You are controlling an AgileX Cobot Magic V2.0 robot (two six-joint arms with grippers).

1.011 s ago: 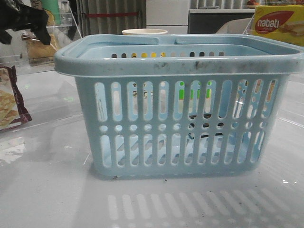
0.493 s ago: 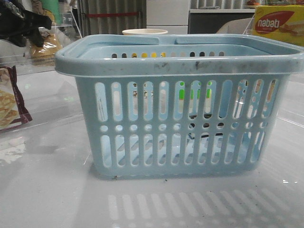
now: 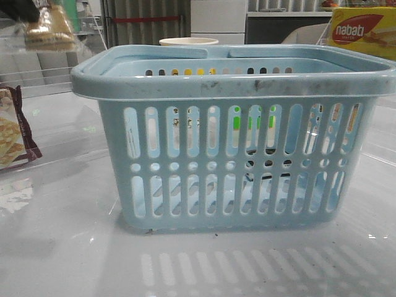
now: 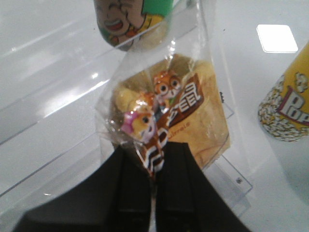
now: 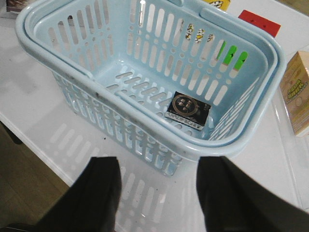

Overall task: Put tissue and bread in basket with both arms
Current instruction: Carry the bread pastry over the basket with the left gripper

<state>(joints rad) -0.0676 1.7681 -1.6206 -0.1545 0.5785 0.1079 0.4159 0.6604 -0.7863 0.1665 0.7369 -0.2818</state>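
Note:
Next, I will let go of the bread with my left gripper up at the basket's opening, so that it drops to the bottom beside the dark tissue pack [image 3: 194, 166].
The light-blue slotted basket [image 3: 235, 80] stands in the middle of the table and also shows in the right wrist view [image 5: 241, 140]. The dark tissue pack [image 5: 187, 110] lies on its floor. My left gripper [image 4: 153, 154] is shut on the gathered top of the clear bread bag [image 4: 198, 116], which hangs below it. In the front view the bread [image 3: 51, 28] is raised at the top left, left of the basket; only a dark bit of the left gripper [image 3: 18, 7] shows at the corner. My right gripper [image 5: 157, 166] is open and empty, above the table beside the basket.
A maroon-edged snack packet [image 3: 13, 133] lies at the left. A yellow nabati box [image 3: 364, 31] stands at the back right, a cream cup [image 3: 189, 42] behind the basket. A popcorn cup [image 4: 287, 108] and a clear acrylic shelf [image 4: 58, 121] are near the bread. A carton [image 5: 297, 94] stands beside the basket.
The left gripper has lifted the bread bag up from the far left shelf; it now hangs higher, near the top of the front view. The basket has not moved.

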